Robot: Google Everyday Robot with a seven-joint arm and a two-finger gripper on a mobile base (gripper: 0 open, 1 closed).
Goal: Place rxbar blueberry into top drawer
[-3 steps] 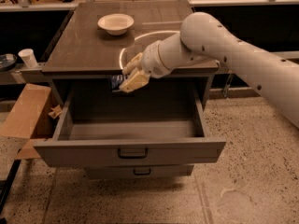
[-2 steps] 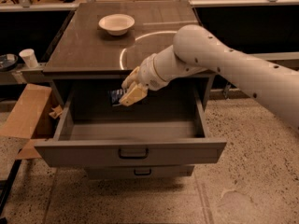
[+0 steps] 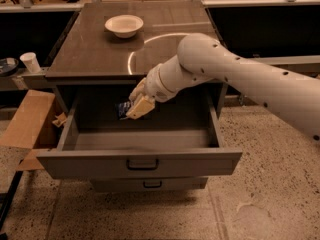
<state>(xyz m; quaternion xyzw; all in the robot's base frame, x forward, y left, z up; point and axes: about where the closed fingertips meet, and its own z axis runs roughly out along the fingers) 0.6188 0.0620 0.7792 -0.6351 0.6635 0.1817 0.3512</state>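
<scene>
My gripper is to put the rxbar blueberry down on the back part of the top drawer's bottom (image 3: 143,127), in line with the drawer's handle.
The top drawer (image 3: 140,162) is pulled wide open, with a dark pull handle on its grey front. My gripper (image 3: 134,107) hangs inside the drawer opening, below the counter's front edge and above the drawer floor. It is shut on the rxbar blueberry (image 3: 123,110), a small dark navy bar whose end sticks out to the left of the fingers. The white arm reaches in from the right.
A white bowl (image 3: 124,25) stands at the back of the brown countertop (image 3: 90,54). The narrower lower drawer (image 3: 150,185) sits under the open one. A cardboard box (image 3: 25,129) lies on the floor at left, with a white cup (image 3: 31,62) behind it.
My gripper has moved down and slightly left from the counter's front edge into the open drawer space, still holding the bar.
</scene>
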